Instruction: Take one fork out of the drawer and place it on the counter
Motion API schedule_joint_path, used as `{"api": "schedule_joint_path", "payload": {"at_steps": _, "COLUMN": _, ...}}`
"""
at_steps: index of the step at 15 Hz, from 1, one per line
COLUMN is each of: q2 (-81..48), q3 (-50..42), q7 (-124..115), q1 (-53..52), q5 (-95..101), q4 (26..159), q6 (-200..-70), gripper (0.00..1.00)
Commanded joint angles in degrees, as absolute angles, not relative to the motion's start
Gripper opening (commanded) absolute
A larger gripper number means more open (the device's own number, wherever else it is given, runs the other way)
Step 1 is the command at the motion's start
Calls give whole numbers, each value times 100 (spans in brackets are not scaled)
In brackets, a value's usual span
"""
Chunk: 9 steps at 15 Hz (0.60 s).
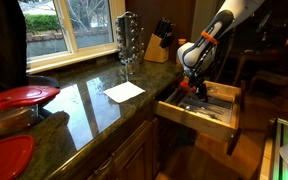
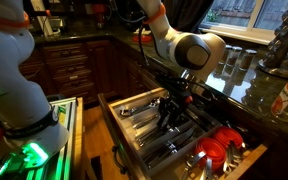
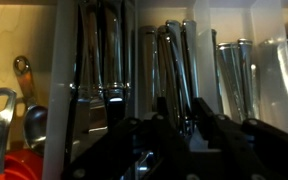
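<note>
Several fork handles are bunched together at my gripper's fingers in the middle section of the drawer, so next I need to close on a single fork handle (image 3: pixel 174 88) before I lift it to the counter.
The drawer (image 1: pixel 227 122) stands pulled open below the counter (image 1: pixel 84 110) in both exterior views; its pale rim (image 2: pixel 108 108) and dividers frame rows of steel cutlery. My gripper (image 1: pixel 194 88) is lowered into the drawer's middle compartment (image 2: pixel 172 112). In the wrist view its dark fingers (image 3: pixel 181 118) angle inward, close together, round a shiny fork handle (image 3: pixel 177 70) that lies among several others. The fork's tines are hidden. More cutlery also shows at the right (image 2: pixel 239 95).
On the counter lie a white paper (image 1: pixel 124 91), a knife block (image 1: pixel 159 45), a metal rack (image 1: pixel 129 40) and red-lidded containers (image 1: pixel 19 97). Red utensils (image 2: pixel 219 150) fill the drawer's end compartment. Jars (image 2: pixel 234 60) stand on the counter.
</note>
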State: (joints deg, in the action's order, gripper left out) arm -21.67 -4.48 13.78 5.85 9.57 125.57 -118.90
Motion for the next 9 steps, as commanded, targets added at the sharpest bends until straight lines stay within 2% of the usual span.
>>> {"api": "schedule_joint_path", "payload": {"at_steps": 1, "q2": -2357, "q3": -401, "q7": 1425, "q1": 605, "q5": 1020, "q4": 12464, "q6": -12013, "gripper": 28}}
{"api": "schedule_joint_path", "payload": {"at_steps": 5, "q2": -2395, "q3": -378, "q7": 1461, "q1": 610, "q5": 1016, "q4": 12410, "q6": -11991, "gripper": 27}}
{"api": "schedule_joint_path", "payload": {"at_steps": 9, "q2": -2380, "q3": -335, "q7": 1693, "q1": 631, "q5": 1020, "q4": 12432, "q6": -11986, "gripper": 48}}
